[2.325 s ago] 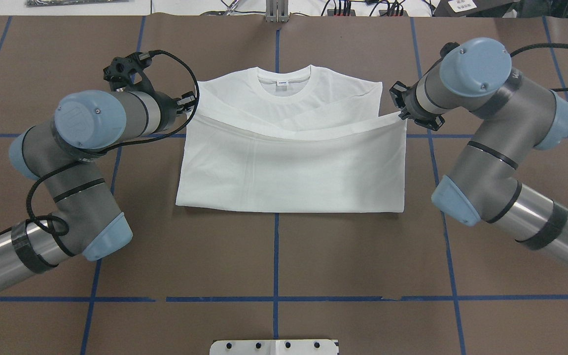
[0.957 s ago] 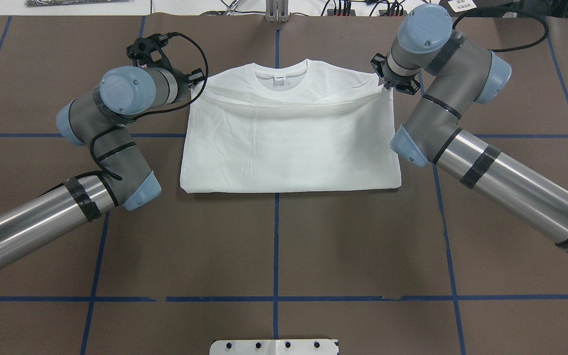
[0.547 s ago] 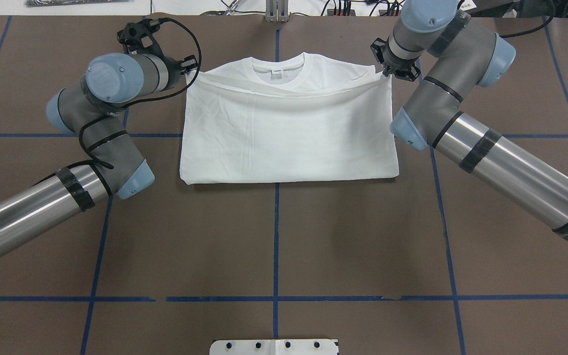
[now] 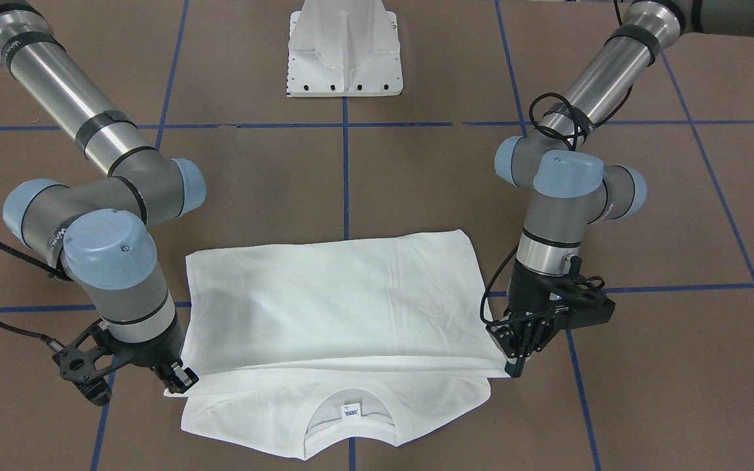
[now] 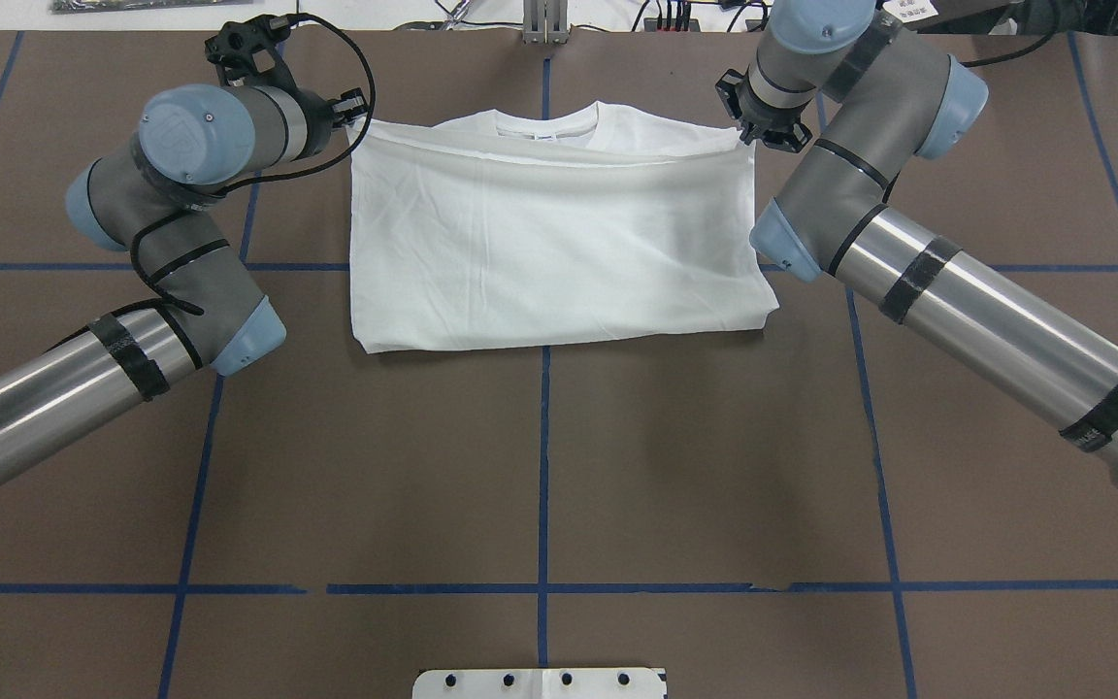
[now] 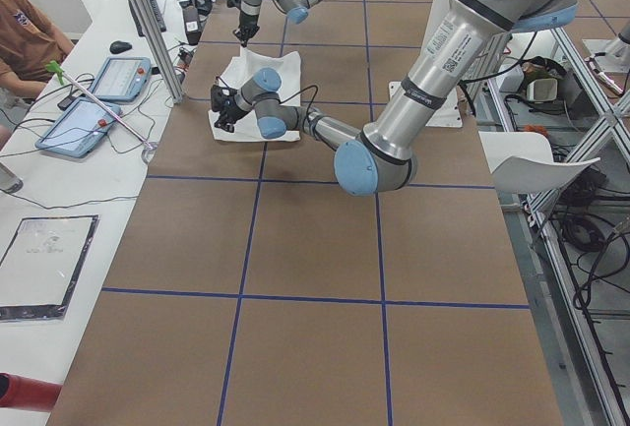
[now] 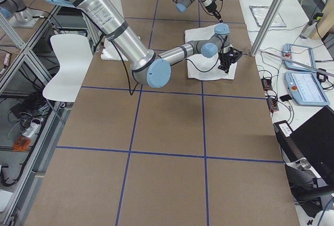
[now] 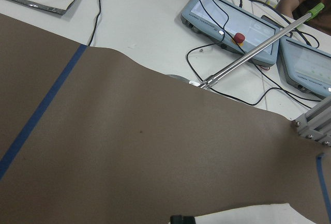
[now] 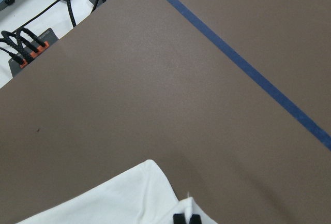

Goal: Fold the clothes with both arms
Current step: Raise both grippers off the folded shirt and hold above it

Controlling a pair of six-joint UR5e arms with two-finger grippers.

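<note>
Next, my left gripper releases the corner of the hem, now folded up over the chest, just past the shoulder's outer edge (image 4: 500, 396), at a spot that is a little closer to the collar side.
The white T-shirt (image 5: 549, 233) lies on the brown table, far from the robot's base, with its lower half folded up over the chest. Only the shoulders, the ribbed collar (image 4: 349, 398) and the neck label (image 4: 351, 412) still show beyond the folded hem. The printed text is hidden. My left gripper (image 5: 353, 109) is shut on the hem's left corner, and it also shows in the front-facing view (image 4: 516, 365). My right gripper (image 5: 749, 136) is shut on the hem's right corner, seen also in the front-facing view (image 4: 178, 379). Both hold the hem low, near the shoulders.
The white pedestal base (image 4: 344, 52) stands at the robot's side of the table. Beyond the table's far edge lie teach pendants (image 8: 232, 19) and cables with plugs (image 9: 26, 45). An aluminium post (image 5: 542, 19) stands behind the collar. Blue tape lines cross the table.
Both grippers have carried the hem away from the robot, up over the chest to the shoulders. The fold has grown and the whole shirt has slid toward the far edge.
</note>
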